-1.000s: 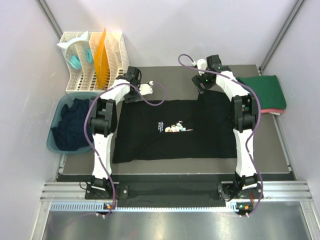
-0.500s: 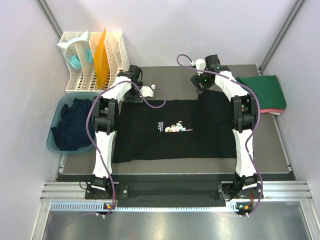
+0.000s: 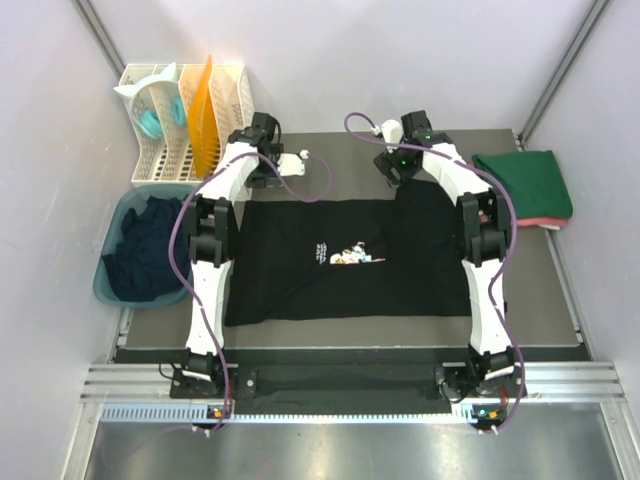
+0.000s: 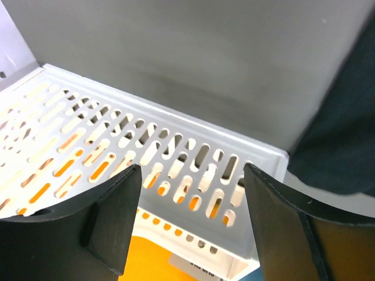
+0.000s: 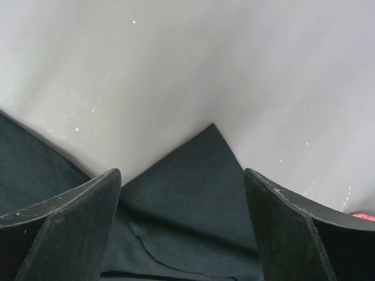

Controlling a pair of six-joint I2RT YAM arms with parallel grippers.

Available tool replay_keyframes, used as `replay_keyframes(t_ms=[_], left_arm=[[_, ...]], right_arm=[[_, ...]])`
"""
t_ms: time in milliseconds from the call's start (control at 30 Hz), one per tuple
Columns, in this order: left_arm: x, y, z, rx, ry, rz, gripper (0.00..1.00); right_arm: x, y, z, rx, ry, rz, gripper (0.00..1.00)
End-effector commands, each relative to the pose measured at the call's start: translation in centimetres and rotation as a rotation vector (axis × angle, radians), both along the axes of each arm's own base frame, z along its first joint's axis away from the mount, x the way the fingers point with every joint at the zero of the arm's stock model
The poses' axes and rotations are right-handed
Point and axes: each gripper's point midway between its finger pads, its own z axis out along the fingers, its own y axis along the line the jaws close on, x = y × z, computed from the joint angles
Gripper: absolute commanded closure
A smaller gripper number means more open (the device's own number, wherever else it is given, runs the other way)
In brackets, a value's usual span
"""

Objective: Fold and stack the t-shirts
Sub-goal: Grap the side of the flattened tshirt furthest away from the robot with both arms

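Note:
The robot's left gripper needs to next move to the black t-shirt's back corner (image 3: pixel 249 204) (image 4: pixel 296 165) nearest the white rack and close there.
A black t-shirt (image 3: pixel 350 265) with a small white-and-coloured chest print lies spread flat on the grey table (image 3: pixel 330 150). My left gripper (image 3: pixel 263 170) hangs open just behind the shirt's back-left corner. In the left wrist view that gripper (image 4: pixel 190 216) holds nothing and faces the white slotted rack (image 4: pixel 146 146); the black t-shirt (image 4: pixel 345 134) shows at the right edge. My right gripper (image 3: pixel 393 165) is open above the shirt's back-right corner. In the right wrist view this gripper (image 5: pixel 183 222) has the black t-shirt corner (image 5: pixel 193 193) lying between and below its fingers, untouched.
A folded dark green t-shirt (image 3: pixel 525 180) rests on a pinkish-red one (image 3: pixel 545 222) at the table's right edge. The white rack (image 3: pixel 185 120) with orange and teal items stands back left. Below it a teal tub (image 3: pixel 108 285) holds a crumpled navy shirt (image 3: pixel 145 250).
My left gripper has drawn back from the shirt's back-left corner toward the rack. The right wrist has shifted slightly left. The shirt lies as before.

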Motion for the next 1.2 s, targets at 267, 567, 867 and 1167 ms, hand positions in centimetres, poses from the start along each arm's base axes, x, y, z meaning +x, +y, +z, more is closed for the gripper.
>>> replay_keyframes(t_ms=[267,567,867,1167], left_arm=[[-5.3,0.1,-1.9,0.008,0.245,-0.072,0.25],[-7.3,-0.1,-4.2,0.03,0.351,-0.088,0.25],[-7.7,0.4,-6.9,0.065,0.399,-0.09,0.26],[-8.0,0.0,-8.2,0.068,0.418,-0.082,0.3]], right_arm=[[1.1,1.3,5.9,0.012,-0.147,0.029,0.15],[1.1,2.1,6.2,0.001,-0.163,0.046,0.15],[1.3,1.2,5.6,-0.041,-0.189,0.021,0.14],[2.9,-1.2,3.0,-0.035,-0.162,-0.052,0.13]])
